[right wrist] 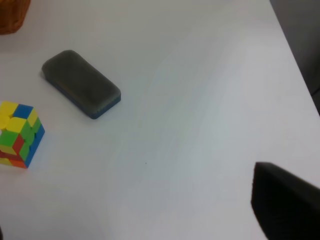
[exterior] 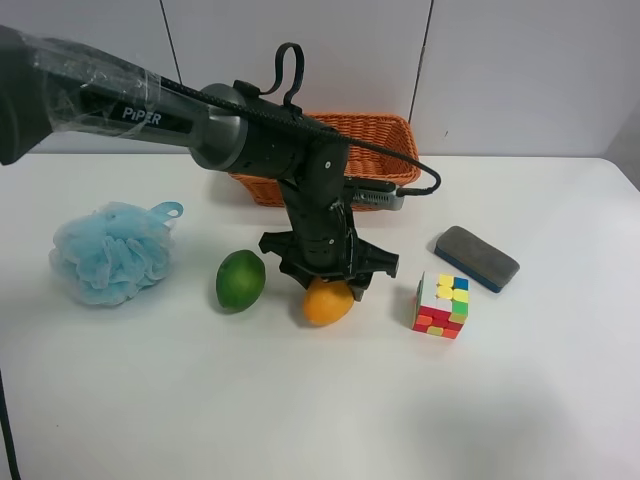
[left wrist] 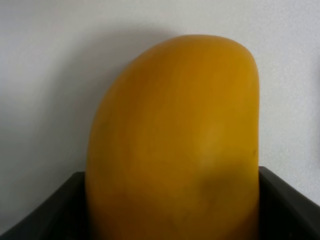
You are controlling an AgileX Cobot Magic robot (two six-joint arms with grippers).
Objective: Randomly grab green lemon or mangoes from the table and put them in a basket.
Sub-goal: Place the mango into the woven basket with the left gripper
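The yellow-orange mango will leave my left gripper inside the wicker basket, midway (exterior: pixel 323 159) along the front side of the basket. The mango still lies in front of the basket.
The yellow-orange mango (exterior: pixel 328 302) lies on the white table (exterior: pixel 300 410) in front of the wicker basket (exterior: pixel 385 135). The arm at the exterior high view's left reaches over it, and its gripper (exterior: pixel 330 285) straddles the fruit from above. In the left wrist view the mango (left wrist: pixel 175 140) fills the frame, with black jaw parts against both its sides. The green lemon (exterior: pixel 241 280) sits just left of the mango, untouched. Of the right gripper only a dark piece (right wrist: pixel 285 205) shows, above bare table.
A blue bath pouf (exterior: pixel 110 250) lies at the far left. A colour cube (exterior: pixel 442 305) and a grey eraser (exterior: pixel 477 258) lie right of the mango; both also show in the right wrist view, cube (right wrist: pixel 20 134) and eraser (right wrist: pixel 81 84). A basket corner (right wrist: pixel 12 15) shows there too.
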